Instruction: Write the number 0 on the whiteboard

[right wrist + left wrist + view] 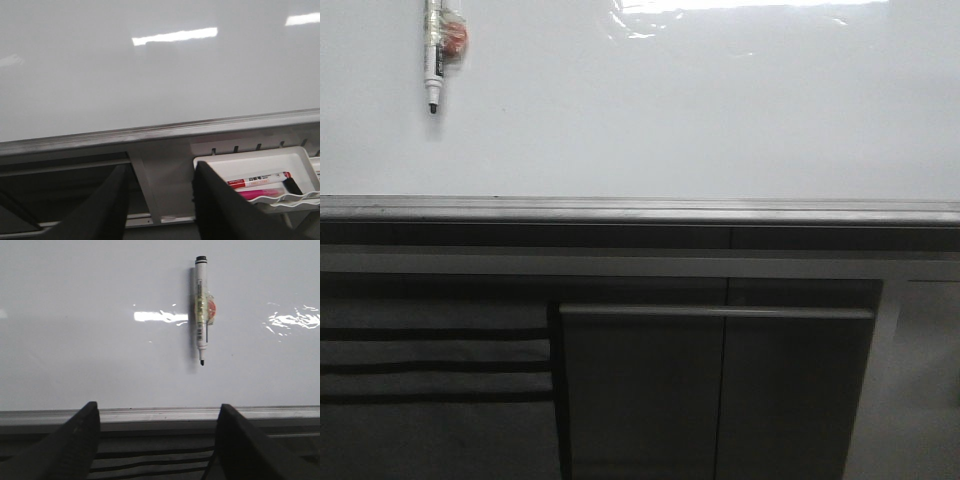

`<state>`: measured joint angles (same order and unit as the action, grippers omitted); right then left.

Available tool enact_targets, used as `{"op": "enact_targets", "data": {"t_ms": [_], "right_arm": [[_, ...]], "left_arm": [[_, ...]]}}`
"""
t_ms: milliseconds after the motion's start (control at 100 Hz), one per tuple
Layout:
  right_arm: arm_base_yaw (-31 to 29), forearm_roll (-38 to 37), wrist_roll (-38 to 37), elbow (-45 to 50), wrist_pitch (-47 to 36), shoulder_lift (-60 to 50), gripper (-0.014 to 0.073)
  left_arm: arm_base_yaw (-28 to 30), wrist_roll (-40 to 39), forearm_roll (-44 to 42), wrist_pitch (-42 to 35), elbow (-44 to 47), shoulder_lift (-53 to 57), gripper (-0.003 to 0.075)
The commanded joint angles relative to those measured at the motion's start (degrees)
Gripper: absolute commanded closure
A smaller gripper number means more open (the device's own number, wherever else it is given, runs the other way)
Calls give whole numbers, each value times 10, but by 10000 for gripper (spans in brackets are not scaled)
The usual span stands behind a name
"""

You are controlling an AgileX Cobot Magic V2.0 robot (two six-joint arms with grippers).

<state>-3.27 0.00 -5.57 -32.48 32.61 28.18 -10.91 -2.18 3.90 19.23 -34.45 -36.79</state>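
Note:
My left gripper is going to close on the lower body [434,76] [202,339] of the white marker, between the orange-red magnet and the marker's black tip.
The whiteboard [700,110] is a glossy white panel with glare, and its surface is blank; no number 0 shows on it. A white marker [434,55] with a black tip pointing down hangs on the board at the upper left, held by an orange-red magnet; the same marker [201,310] is in the left wrist view. My left gripper [157,412] is open and empty, well below the marker, level with the grey ledge [160,415]. My right gripper [161,172] is open and empty too, in front of the cabinet below the board [150,75].
A grey metal ledge [640,210] runs along the board's lower edge. Dark grey cabinet fronts [720,390] lie below it. A white tray [260,167] holding a red marker [257,179] and a pink marker [260,192] hangs under the ledge near the right gripper.

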Motion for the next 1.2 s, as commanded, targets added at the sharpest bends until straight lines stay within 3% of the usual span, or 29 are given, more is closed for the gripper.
{"op": "enact_targets", "data": {"t_ms": [0, 240, 590, 870, 1120, 1190], "right_arm": [[11, 12, 23, -20, -37, 15, 316], [79, 15, 26, -25, -39, 30, 316], [200, 17, 26, -26, -61, 39, 316], [207, 17, 26, -26, -62, 39, 316], [207, 17, 26, -26, -61, 39, 316], [207, 17, 26, -26, -61, 39, 316]], "left_arm": [[-29, 1, 8, -49, -47, -46, 275], [-116, 22, -2, -57, -122, -183, 281], [-122, 22, -13, -61, -223, -356, 281], [-89, 9, -8, -33, -300, -455, 282], [-80, 9, -5, -67, -315, -486, 283], [-80, 9, -5, -66, -322, -492, 315]]}}
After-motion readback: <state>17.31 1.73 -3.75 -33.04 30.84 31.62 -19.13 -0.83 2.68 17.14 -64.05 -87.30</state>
